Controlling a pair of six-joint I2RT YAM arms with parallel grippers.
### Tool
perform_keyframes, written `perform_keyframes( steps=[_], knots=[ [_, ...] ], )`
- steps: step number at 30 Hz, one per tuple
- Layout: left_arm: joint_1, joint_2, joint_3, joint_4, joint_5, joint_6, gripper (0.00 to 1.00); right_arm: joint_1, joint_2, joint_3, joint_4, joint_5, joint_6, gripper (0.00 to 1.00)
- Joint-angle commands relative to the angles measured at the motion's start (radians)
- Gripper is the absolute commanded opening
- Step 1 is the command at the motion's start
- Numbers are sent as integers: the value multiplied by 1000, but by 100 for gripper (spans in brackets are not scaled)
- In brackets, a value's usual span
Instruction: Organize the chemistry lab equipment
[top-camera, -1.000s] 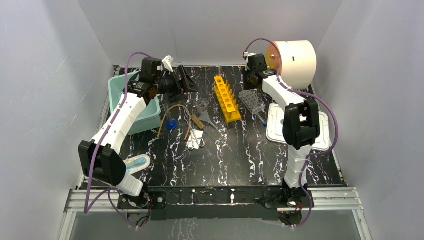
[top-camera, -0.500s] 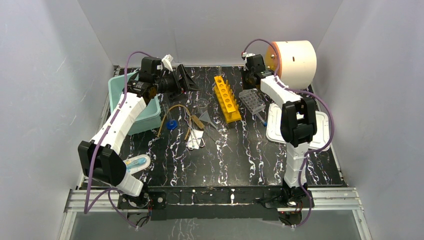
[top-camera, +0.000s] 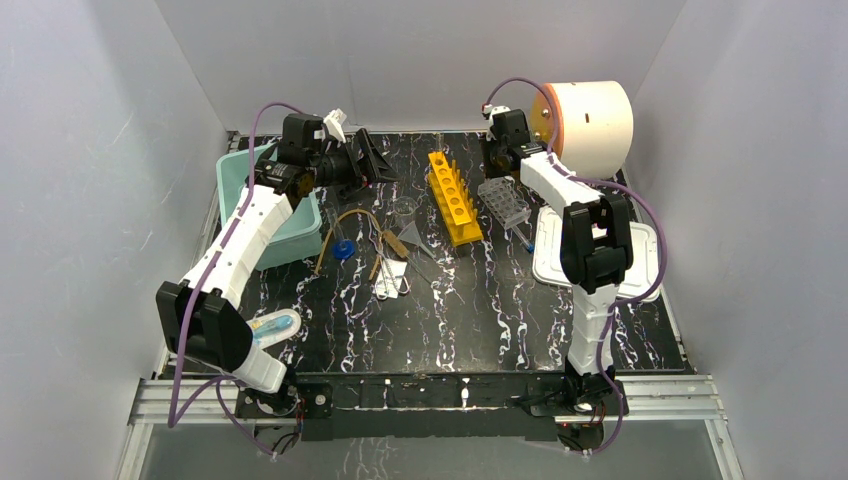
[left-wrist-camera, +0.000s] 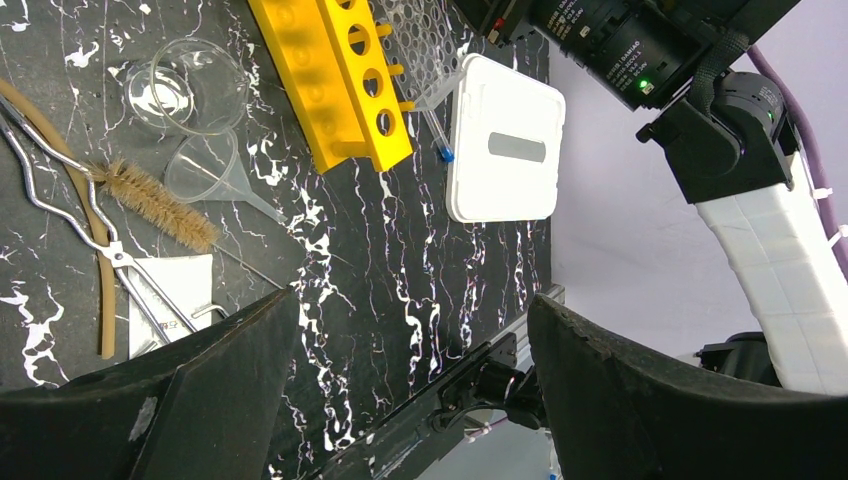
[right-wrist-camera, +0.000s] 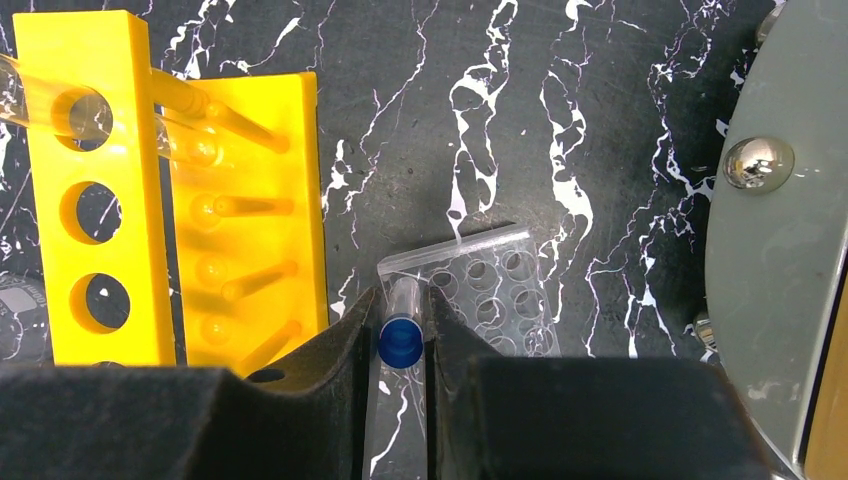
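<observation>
Next, my right gripper opens, takes the tube's blue cap (right-wrist-camera: 401, 343) and brings the tube upright, because the tube slants at the corner hole of the clear rack.
My right gripper (top-camera: 497, 160) (right-wrist-camera: 401, 305) is shut on a clear tube with a blue cap (right-wrist-camera: 401, 342), held over the back-left corner of the clear plastic tube rack (right-wrist-camera: 492, 290) (top-camera: 503, 203). The yellow rack with round holes (top-camera: 454, 197) (right-wrist-camera: 100, 200) lies left of it, with one glass tube in it. My left gripper (top-camera: 375, 160) (left-wrist-camera: 410, 305) is open and empty, raised at the back left. Below it lie the glass beaker (left-wrist-camera: 185, 85), clear funnel (left-wrist-camera: 205, 170), brush (left-wrist-camera: 155, 200), metal tongs (left-wrist-camera: 60, 185) and amber rubber tube (left-wrist-camera: 95, 270).
A teal bin (top-camera: 300, 235) sits at the left under my left arm. A white lid (top-camera: 650, 265) lies at the right. A large white cylinder (top-camera: 590, 120) stands at the back right. A small blue item (top-camera: 343, 249) lies mid-table and a clear item (top-camera: 272, 326) at front left.
My right wrist has shifted slightly left and back over the clear rack with the tube. The left arm has not moved.
</observation>
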Motion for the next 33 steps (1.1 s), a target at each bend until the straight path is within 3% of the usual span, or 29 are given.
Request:
perform_keyframes(
  steps=[1, 23, 33],
  knots=[
    [-2, 1, 39, -13, 6, 13, 84, 2, 10, 19, 38, 5, -21, 26],
    [-3, 8, 45, -14, 6, 11, 84, 1, -24, 48, -68, -35, -20, 27],
    [-3, 8, 41, -16, 6, 9, 84, 5, 9, 21, -11, -18, -35, 29]
  ],
)
